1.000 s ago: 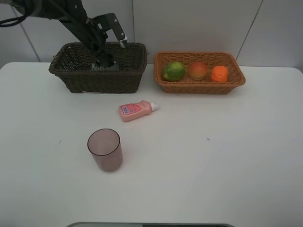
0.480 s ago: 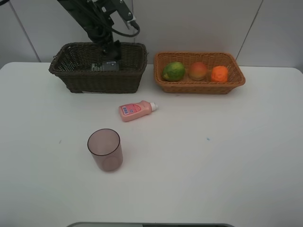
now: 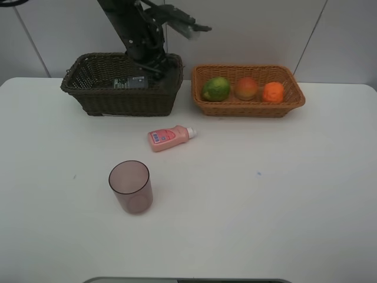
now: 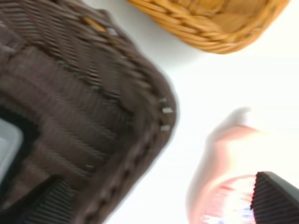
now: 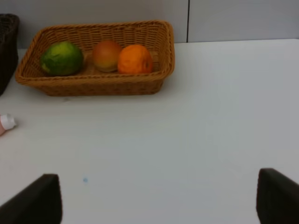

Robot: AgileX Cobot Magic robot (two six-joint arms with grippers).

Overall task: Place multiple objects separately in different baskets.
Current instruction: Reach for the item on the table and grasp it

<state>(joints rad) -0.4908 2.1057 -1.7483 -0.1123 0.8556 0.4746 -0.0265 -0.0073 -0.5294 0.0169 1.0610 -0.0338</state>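
The pink bottle's upper body [image 3: 176, 135] [image 4: 242, 156], just below its white cap, is the next place for my left gripper to go and close.
The dark brown basket [image 3: 112, 103] holds a flat black calculator [image 3: 131, 82]. The orange-tan basket [image 3: 247, 109] holds the green-yellow fruit [image 3: 216, 88], the peach [image 3: 247, 87] and the orange [image 3: 273, 92]. The pink bottle [image 3: 168, 138] lies on its side on the table. The mauve cup [image 3: 131, 186] stands upright nearer the front. My left gripper [image 3: 154, 61] is open and empty above the dark basket's right end; its wrist view shows that basket's corner [image 4: 117, 116] and the blurred pink bottle [image 4: 224, 186]. My right gripper [image 5: 159, 200] is open and empty above bare table.
The white table [image 3: 265, 194] carries everything. A pale wall stands close behind both baskets. The right wrist view shows the orange-tan basket [image 5: 93, 86] with its three fruits, and the pink bottle's cap [image 5: 6, 122] at the frame's edge.
My left gripper has risen out of the dark brown basket and swung to the right, leaving the black calculator inside. Nothing else has moved.
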